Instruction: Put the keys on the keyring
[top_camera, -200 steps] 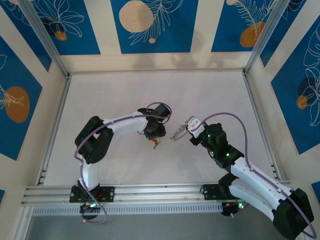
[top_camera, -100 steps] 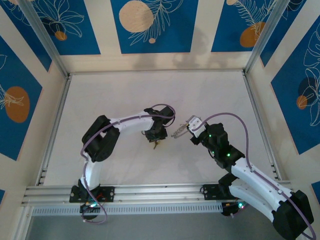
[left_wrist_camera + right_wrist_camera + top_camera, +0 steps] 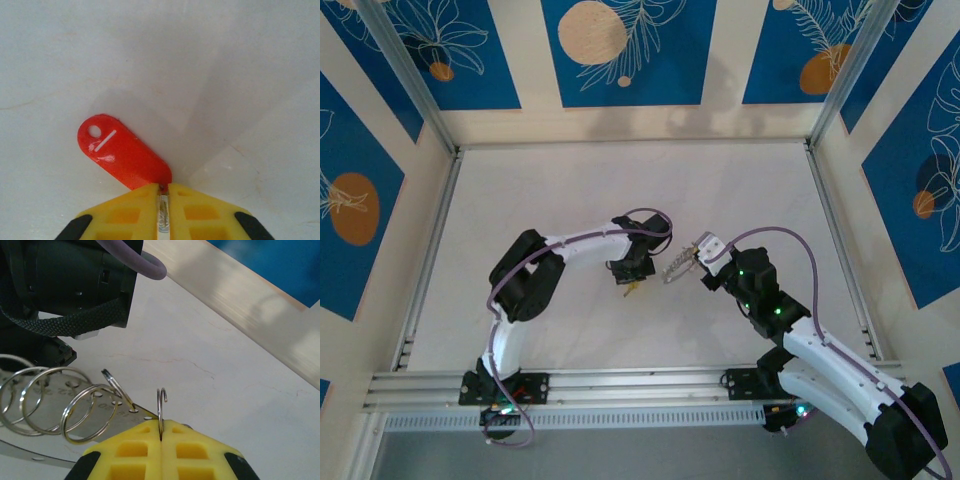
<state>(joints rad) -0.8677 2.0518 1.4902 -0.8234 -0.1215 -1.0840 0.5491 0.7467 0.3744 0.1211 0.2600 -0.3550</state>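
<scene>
The silver ring of the red oval tag sits deep between my left gripper's fingers, so next I ease back and pinch it near the tag [image 3: 163, 186] before I lift toward the keyring.
My left gripper [image 3: 163, 187] is shut on a small silver key [image 3: 163, 212]. Its red oval tag [image 3: 122, 155] sticks out up-left over the white table. In the top view that gripper [image 3: 628, 282] points down at mid-table with the key [image 3: 631, 291] below it. My right gripper [image 3: 161, 424] is shut on the keyring [image 3: 160, 402], a thin silver wire ring seen edge-on and standing up from the fingertips. In the top view the right gripper [image 3: 688, 258] sits just right of the left one, a short gap apart.
Several more split rings [image 3: 90, 412] hang from a perforated metal strip [image 3: 45, 427] left of the right fingers. The left arm's black wrist and purple cable [image 3: 75, 280] loom close ahead. Aluminium rails [image 3: 620, 385] and walls edge the table.
The left arm's elbow has swung right and its gripper has edged toward the right gripper. The right arm has barely moved.
</scene>
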